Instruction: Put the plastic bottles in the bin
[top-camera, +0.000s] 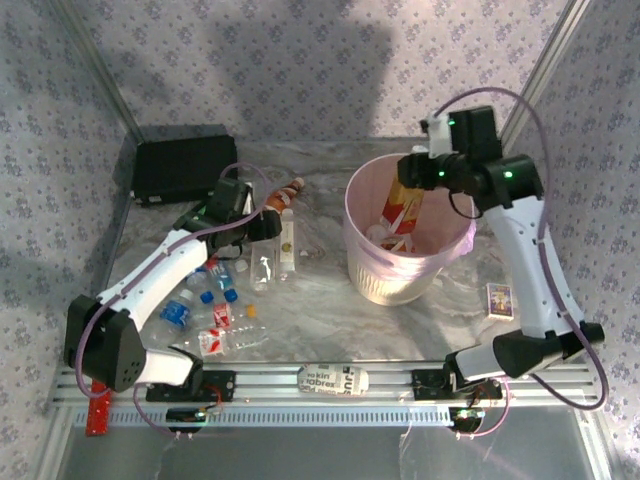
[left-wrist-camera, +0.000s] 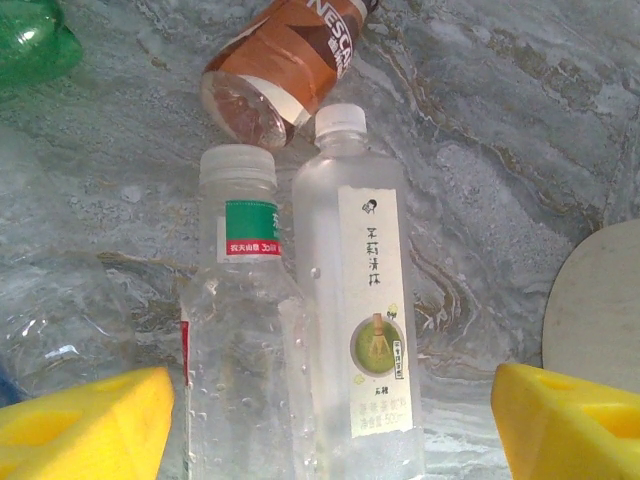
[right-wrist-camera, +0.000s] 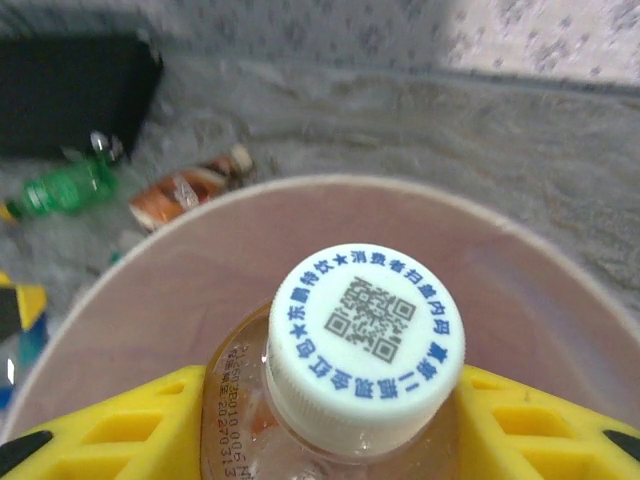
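Next, my right gripper lets go of the clear plastic bottle inside the pale pink bin (top-camera: 378, 236), next to the bottles lying there.
My right gripper (top-camera: 415, 178) is shut on a clear plastic bottle (right-wrist-camera: 350, 400) with a white QR-printed cap (right-wrist-camera: 365, 345). It holds this red-and-yellow-labelled bottle (top-camera: 405, 208) upright over the mouth of the pale pink bin (top-camera: 365, 265), whose rim (right-wrist-camera: 150, 250) curves behind the cap. My left gripper (left-wrist-camera: 330, 425) is open low over the table, its yellow fingers (left-wrist-camera: 85, 420) on either side of two clear bottles lying side by side. One has a white label (left-wrist-camera: 365, 320), the other a green-and-red band (left-wrist-camera: 245, 330). A brown bottle (left-wrist-camera: 285, 65) and a green bottle (left-wrist-camera: 30, 40) lie beyond them.
A flat black case (top-camera: 185, 162) sits at the back left. Several more bottles (top-camera: 205, 300) lie under the left arm near the table's left front. A small card (top-camera: 499, 299) lies right of the bin, and a printed strip (top-camera: 333, 378) lies on the front rail.
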